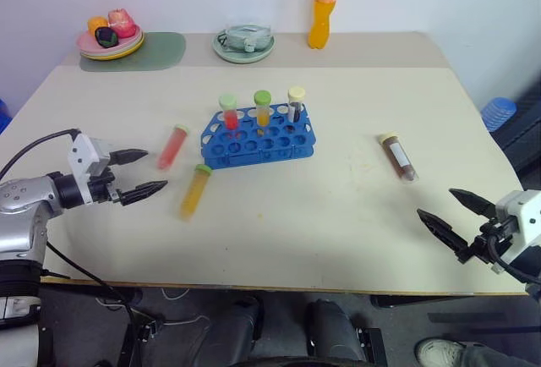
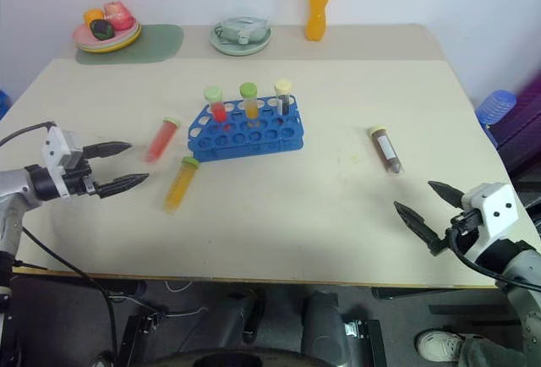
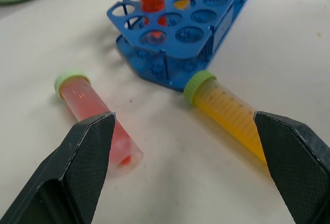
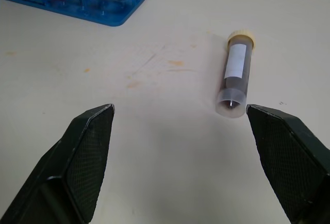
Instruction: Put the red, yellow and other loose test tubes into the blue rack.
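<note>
My right gripper needs to next grab the dark brown tube by its body at the white label [image 1: 398, 155] [image 4: 236, 63], below the cream cap.
The blue rack [image 1: 258, 136] stands mid-table with three capped tubes upright in its back row. A red tube [image 1: 172, 146] and a yellow tube [image 1: 194, 192] lie loose on the table just left of the rack. A dark brown tube [image 1: 398, 156] with a cream cap lies to the right. My left gripper [image 1: 144, 172] hovers open near the table's left side, its tips pointing at the red and yellow tubes [image 3: 98, 110] [image 3: 232, 113]. My right gripper [image 1: 448, 212] is open near the front right edge, short of the brown tube [image 4: 236, 73].
An orange drink bottle [image 1: 324, 8], a pale green dish [image 1: 243, 44] and a plate of toy food [image 1: 111, 35] on a green mat stand along the far edge. A blue stack [image 1: 499, 113] sits off the table's right side.
</note>
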